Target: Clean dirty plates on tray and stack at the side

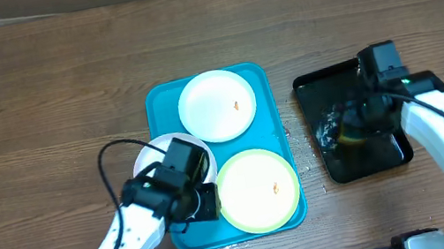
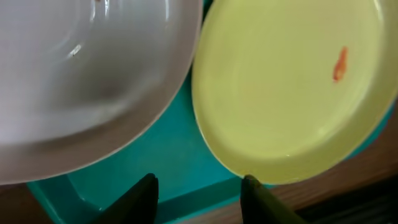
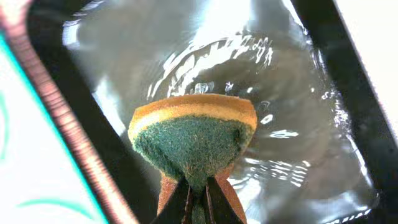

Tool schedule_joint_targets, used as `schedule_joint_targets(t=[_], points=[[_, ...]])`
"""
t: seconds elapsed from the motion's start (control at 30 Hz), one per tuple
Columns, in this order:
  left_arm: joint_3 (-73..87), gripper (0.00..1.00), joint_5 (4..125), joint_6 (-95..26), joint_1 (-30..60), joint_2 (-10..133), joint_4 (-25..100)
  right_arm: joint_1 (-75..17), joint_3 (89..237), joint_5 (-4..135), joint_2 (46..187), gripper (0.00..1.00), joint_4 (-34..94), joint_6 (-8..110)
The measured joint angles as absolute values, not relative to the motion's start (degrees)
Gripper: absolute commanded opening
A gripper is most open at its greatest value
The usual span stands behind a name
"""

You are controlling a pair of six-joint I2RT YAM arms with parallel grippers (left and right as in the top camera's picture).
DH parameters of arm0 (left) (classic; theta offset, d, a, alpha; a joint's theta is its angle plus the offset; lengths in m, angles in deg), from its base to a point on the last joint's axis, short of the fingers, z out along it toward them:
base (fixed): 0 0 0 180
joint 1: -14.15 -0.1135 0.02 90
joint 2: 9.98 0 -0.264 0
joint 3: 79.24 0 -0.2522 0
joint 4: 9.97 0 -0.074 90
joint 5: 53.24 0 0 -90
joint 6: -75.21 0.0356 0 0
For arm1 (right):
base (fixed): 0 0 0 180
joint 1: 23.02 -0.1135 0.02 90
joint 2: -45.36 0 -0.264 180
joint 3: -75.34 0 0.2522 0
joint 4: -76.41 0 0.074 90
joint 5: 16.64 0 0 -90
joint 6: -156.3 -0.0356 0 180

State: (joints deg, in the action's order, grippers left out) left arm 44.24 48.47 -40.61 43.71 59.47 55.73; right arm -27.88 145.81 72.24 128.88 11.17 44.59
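Observation:
Next, I release the sponge from my right gripper into the shallow water at the middle of the black tray (image 1: 349, 123) (image 3: 214, 113).
The turquoise tray (image 1: 277, 107) holds three plates. A white plate (image 1: 216, 105) with an orange smear lies at the back. A green-rimmed plate (image 1: 257, 189) with an orange smear lies at the front right. A second white plate (image 1: 149, 158) lies at the left, partly hidden under my left gripper (image 1: 193, 196). In the left wrist view that gripper (image 2: 199, 183) is open and empty above the tray floor (image 2: 155, 149), between the white plate (image 2: 81, 74) and the green-rimmed plate (image 2: 280, 87). My right gripper (image 1: 352, 126) (image 3: 198, 186) is shut on a yellow-and-green sponge (image 3: 193, 134).
A glossy black tray (image 1: 388, 156) holding water stands right of the turquoise tray; the sponge hangs over it, and its rim shows in the right wrist view (image 3: 317, 31). A black cable (image 1: 105, 165) loops from the left arm. Wooden table all around.

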Motion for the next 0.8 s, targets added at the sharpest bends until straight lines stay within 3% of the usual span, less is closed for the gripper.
schedule_joint_targets(t=[0.27, 0.4, 0.8], points=[[46.93, 0.22, 47.77, -42.76, 43.8, 71.82, 45.08, -28.05, 145.89, 61.77, 119.9, 0.04, 6.71, 49.53], [46.93, 0.05, 48.82, -43.22, 43.8, 76.43, 41.81, -30.04, 145.89, 58.4, 117.67, 0.04, 4.48, 51.36], [46.43, 0.04, 49.45, -48.15, 43.8, 77.04, 41.02, -49.15, 145.76, 56.22, 117.52, 0.04, 2.97, 51.74]])
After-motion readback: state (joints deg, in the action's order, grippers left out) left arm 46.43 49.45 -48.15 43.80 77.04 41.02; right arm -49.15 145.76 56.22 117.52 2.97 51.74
